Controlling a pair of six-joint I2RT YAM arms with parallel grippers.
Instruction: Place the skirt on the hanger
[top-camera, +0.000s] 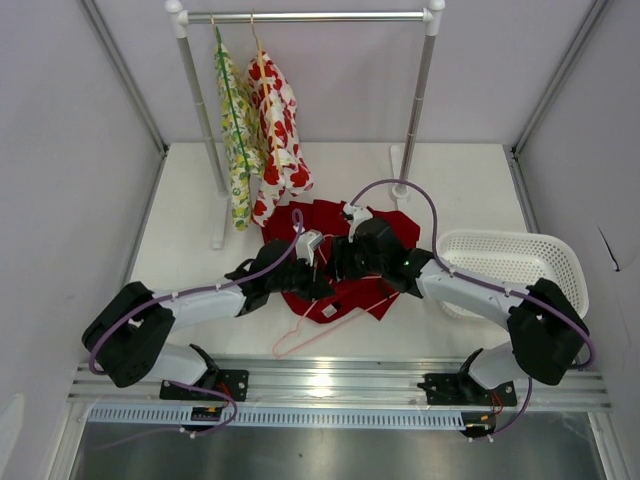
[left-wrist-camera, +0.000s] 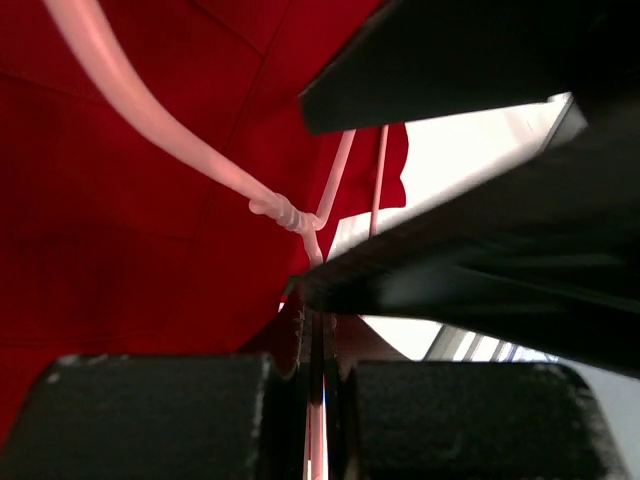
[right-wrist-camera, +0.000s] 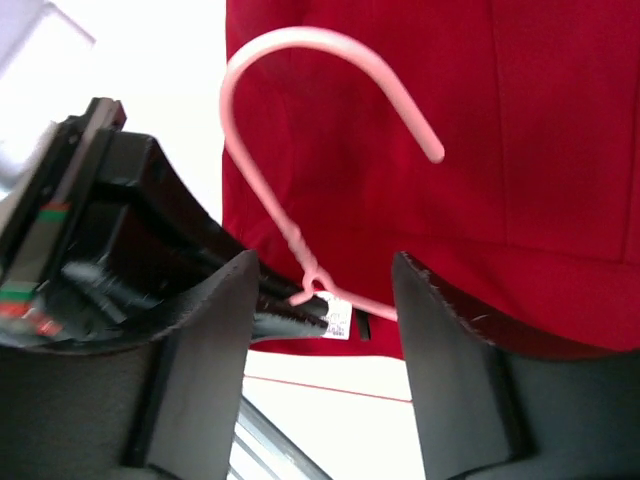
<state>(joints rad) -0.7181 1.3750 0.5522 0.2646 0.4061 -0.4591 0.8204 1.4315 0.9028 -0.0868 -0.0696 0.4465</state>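
The hanger's corner sticks out past the skirt and my left gripper holds beside the hanger's neck. I should take the hanger's wire nearer that corner (top-camera: 303, 318) and then turn the hanger.
The deep red skirt (top-camera: 335, 222) lies crumpled on the white table, mid-centre. The pale pink hanger (top-camera: 305, 335) lies partly on its near edge, its lower part sticking out over the table. My left gripper (top-camera: 306, 284) is shut on the hanger wire just below the twisted neck (left-wrist-camera: 286, 212); the pink wire shows between its pads (left-wrist-camera: 262, 420). My right gripper (right-wrist-camera: 322, 262) is open and empty, hovering over the hanger's neck (right-wrist-camera: 308, 272), with the hook (right-wrist-camera: 300, 45) raised above the skirt (right-wrist-camera: 520, 120). The skirt's white label (right-wrist-camera: 338, 318) sits by the neck.
A clothes rack (top-camera: 310, 16) stands at the back, its posts and feet on the table. It carries a yellow-green floral garment (top-camera: 238, 140) and a white garment with red prints (top-camera: 278, 135). A white basket (top-camera: 548, 250) stands at the right.
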